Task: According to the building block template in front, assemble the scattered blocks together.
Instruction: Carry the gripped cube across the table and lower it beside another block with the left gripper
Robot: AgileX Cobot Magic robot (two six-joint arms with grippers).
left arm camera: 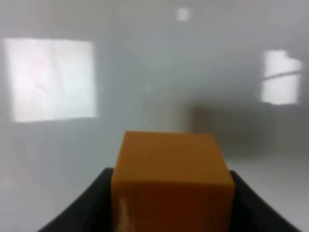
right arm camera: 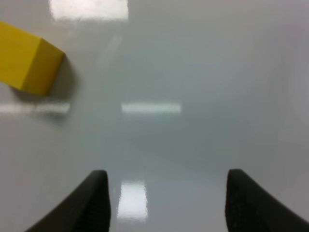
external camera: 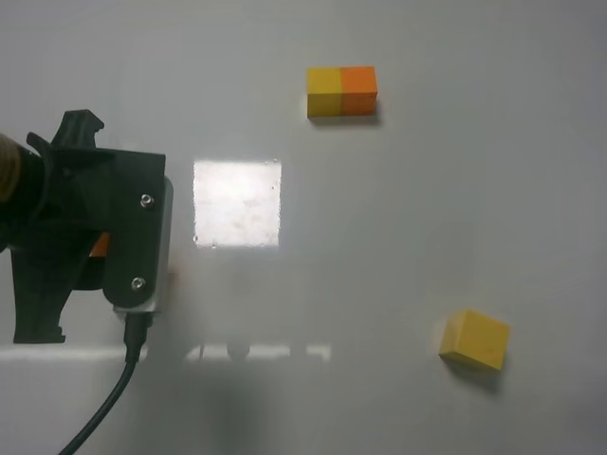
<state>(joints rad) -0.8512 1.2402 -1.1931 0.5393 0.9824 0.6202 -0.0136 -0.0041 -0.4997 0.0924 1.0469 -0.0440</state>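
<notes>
Next, my left gripper sets the orange cube down on the bare table [external camera: 384, 190] to the right of the template's orange end.
The template, a yellow-and-orange bar [external camera: 341, 91], lies at the far middle of the white table. In the left wrist view my left gripper [left arm camera: 170, 181] is shut on the orange cube [left arm camera: 169, 154], with a dark finger on each side of it. From above, that arm's black wrist hides the grip and only a sliver of the orange cube [external camera: 99, 245] shows. The yellow cube [external camera: 474, 338] rests alone, slightly turned, at the near right. In the right wrist view the yellow cube [right arm camera: 26, 58] lies ahead and off to one side of my right gripper [right arm camera: 166, 193], which stands open and holds nothing.
A bright square glare patch [external camera: 237, 204] lies on the glossy white table [external camera: 398, 227] between the left arm and the template. A black cable [external camera: 114, 398] trails from the left wrist toward the near edge.
</notes>
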